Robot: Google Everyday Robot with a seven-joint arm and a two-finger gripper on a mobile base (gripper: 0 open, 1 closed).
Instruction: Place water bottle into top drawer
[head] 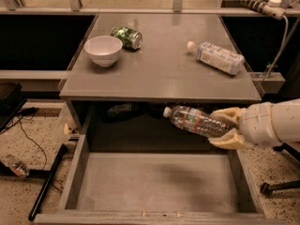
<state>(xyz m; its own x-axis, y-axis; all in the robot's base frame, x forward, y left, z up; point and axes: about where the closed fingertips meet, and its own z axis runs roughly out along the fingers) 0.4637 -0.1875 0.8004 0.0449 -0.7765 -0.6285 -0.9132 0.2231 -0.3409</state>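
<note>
I need to release the water bottle on the open drawer's grey bottom, slightly behind its middle (171,167).
The clear ribbed water bottle (194,120) with a red-and-blue label band lies almost level in the air, cap to the left. My gripper (227,127) comes in from the right on a white arm and is shut on the bottle's base end, its tan fingers (226,140) above and below it. The bottle hangs in front of the table's front edge, above the back right part of the open top drawer (154,184). The drawer is wide, shallow and grey, pulled out toward the camera, with nothing in it.
On the grey tabletop (159,64) lie a white bowl (103,50), a crushed green can (127,36) and a white-labelled bottle with white cap (216,56). A black bar (47,182) and cables lie on the floor at left. A chair base (276,186) stands at right.
</note>
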